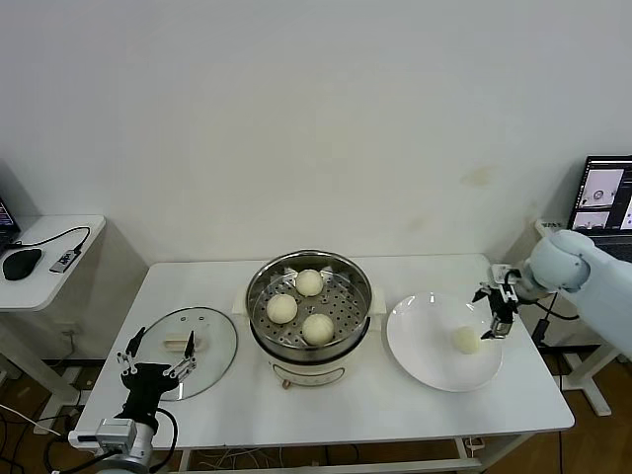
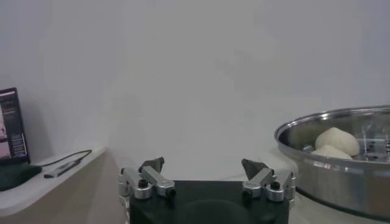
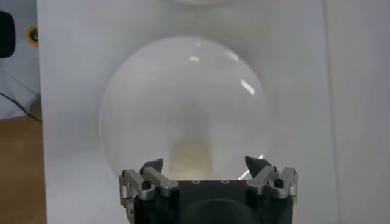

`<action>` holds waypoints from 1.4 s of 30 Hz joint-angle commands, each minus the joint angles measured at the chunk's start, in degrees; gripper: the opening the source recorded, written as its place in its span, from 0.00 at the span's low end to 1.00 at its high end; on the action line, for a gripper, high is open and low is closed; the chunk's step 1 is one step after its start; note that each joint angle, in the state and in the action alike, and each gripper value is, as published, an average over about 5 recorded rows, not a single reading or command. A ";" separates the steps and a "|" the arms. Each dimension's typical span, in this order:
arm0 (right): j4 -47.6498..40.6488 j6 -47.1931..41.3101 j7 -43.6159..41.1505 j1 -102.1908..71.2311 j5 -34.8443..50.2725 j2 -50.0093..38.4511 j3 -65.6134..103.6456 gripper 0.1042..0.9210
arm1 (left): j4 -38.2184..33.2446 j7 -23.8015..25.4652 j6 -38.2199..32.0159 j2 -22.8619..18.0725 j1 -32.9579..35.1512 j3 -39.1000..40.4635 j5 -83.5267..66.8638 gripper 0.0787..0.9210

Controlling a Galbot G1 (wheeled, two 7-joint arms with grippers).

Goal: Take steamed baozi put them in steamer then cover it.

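Observation:
The last baozi is still lying on the white plate. Next, my right gripper closes on the sides of the last baozi (image 1: 469, 341) (image 3: 191, 163).
The steamer (image 1: 336, 267) stands mid-table on its cream base and holds three steamed baozi (image 1: 309, 282), (image 1: 282, 308), (image 1: 317, 328). A fourth baozi (image 1: 465, 341) lies on the white plate (image 1: 425, 336) to the right. My right gripper (image 1: 497, 314) hovers open just right of and above it; the right wrist view shows this baozi (image 3: 190, 159) between and beyond the open gripper (image 3: 204, 163), untouched. The cover (image 1: 202, 341), a glass lid with a cream handle, lies flat left of the steamer. My left gripper (image 1: 158, 357) waits open at the lid's near edge. In the left wrist view, that gripper (image 2: 203, 164) is empty, with the steamer (image 2: 341, 182) beyond.
A low side table (image 1: 59, 262) with a mouse and a cable stands to the left. A laptop screen (image 1: 602, 193) sits past the table's right edge. The wall runs close behind the table.

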 commanded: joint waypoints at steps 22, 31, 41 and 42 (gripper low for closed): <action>-14.22 2.83 0.91 -9.11 -10.97 11.11 7.42 0.85 | 0.93 0.04 0.01 0.07 -0.19 -0.24 -0.10 0.88; -13.96 2.35 1.67 -8.92 -11.20 11.01 7.59 0.73 | 0.79 -0.01 -0.04 0.10 -0.16 -0.34 -0.21 0.88; -11.87 1.92 1.11 -7.87 -10.15 9.43 6.83 0.61 | -0.14 -0.06 -0.04 -0.14 0.30 -0.22 -0.11 0.88; -11.20 1.70 1.02 -7.19 -9.63 8.92 6.22 0.60 | -0.36 -0.07 -0.02 -0.02 0.42 -0.24 -0.13 0.88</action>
